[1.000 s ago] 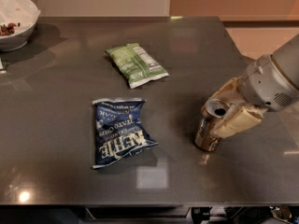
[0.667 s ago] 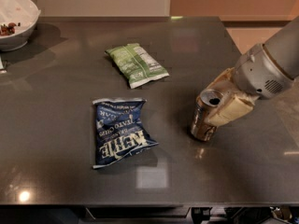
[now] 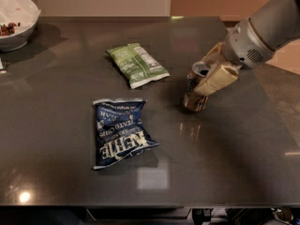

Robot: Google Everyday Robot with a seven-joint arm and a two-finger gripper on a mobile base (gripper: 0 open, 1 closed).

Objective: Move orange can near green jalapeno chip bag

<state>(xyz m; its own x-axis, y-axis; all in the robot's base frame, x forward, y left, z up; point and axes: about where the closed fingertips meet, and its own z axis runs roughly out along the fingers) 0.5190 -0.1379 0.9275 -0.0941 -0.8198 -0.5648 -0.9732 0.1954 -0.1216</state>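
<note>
My gripper is to set the orange can down next to the green jalapeno chip bag's corner [image 3: 171, 78] closest to it.
The orange can [image 3: 195, 89] is held tilted just above the dark table, right of centre, its silver top with the dark hole facing up. My gripper [image 3: 212, 70] comes in from the upper right and is shut on the can, one pale finger [image 3: 216, 80] across its front and the other behind it. The green jalapeno chip bag [image 3: 137, 64] lies flat to the can's left and a little farther back, with its white label panel up. A short gap of table separates can and bag.
A dark-blue chip bag [image 3: 121, 131] lies in front of the green bag, near the table's middle. A white bowl [image 3: 16, 21] stands at the far left corner. The dark table's [image 3: 56, 172] right edge runs close behind my arm.
My gripper has carried the orange can to the left and toward the back of the table, closer to the green bag. Both bags have stayed in place.
</note>
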